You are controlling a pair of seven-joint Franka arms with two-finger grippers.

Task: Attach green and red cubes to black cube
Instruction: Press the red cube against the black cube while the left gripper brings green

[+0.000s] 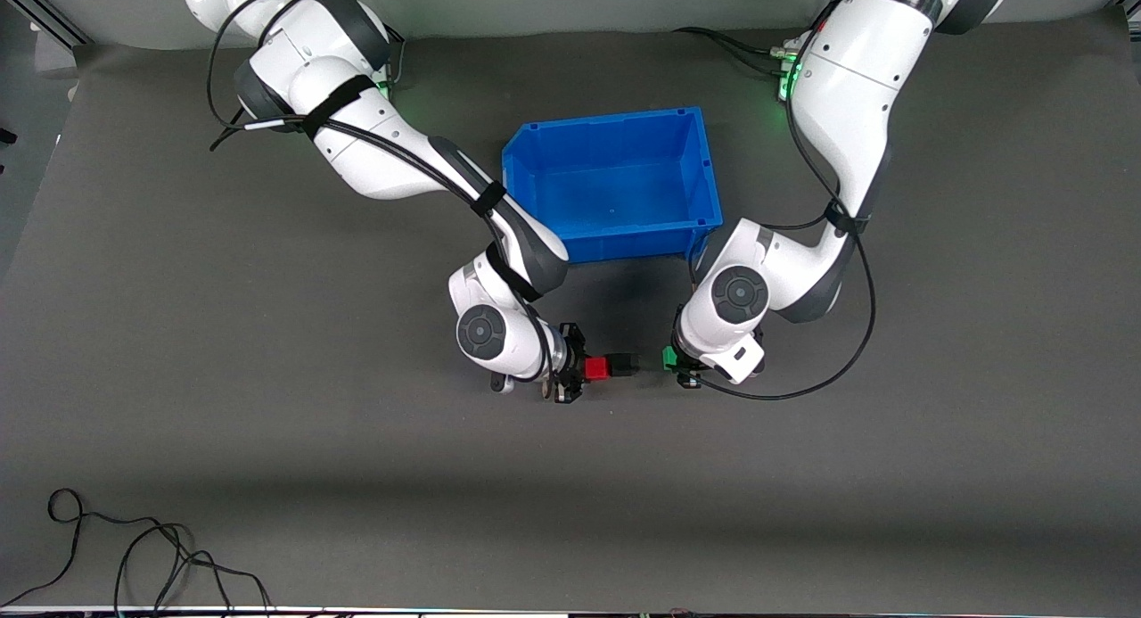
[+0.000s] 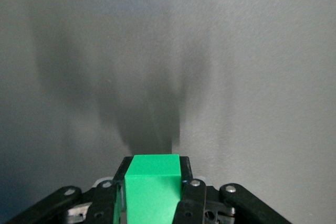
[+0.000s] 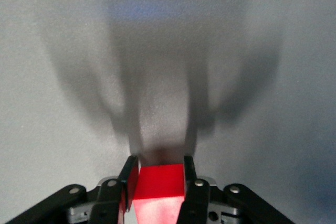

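My left gripper is to place the green cube. It will let go of it against the black cube's end opposite the red cube (image 1: 639, 362).
My right gripper (image 1: 584, 368) is shut on the red cube (image 1: 595, 368) and holds it low over the grey mat. The red cube also shows between the fingers in the right wrist view (image 3: 160, 182). The black cube (image 1: 626, 364) sits against the red cube's end that faces the left gripper, touching it. My left gripper (image 1: 675, 359) is shut on the green cube (image 1: 668, 358), seen close in the left wrist view (image 2: 153, 182). A small gap separates the green cube from the black cube. The black cube does not show clearly in either wrist view.
The blue bin (image 1: 686, 221) stands open and empty farther from the front camera than both grippers. Loose black cables (image 1: 134, 556) lie at the mat's near edge toward the right arm's end. Bare grey mat (image 1: 624, 475) surrounds the grippers.
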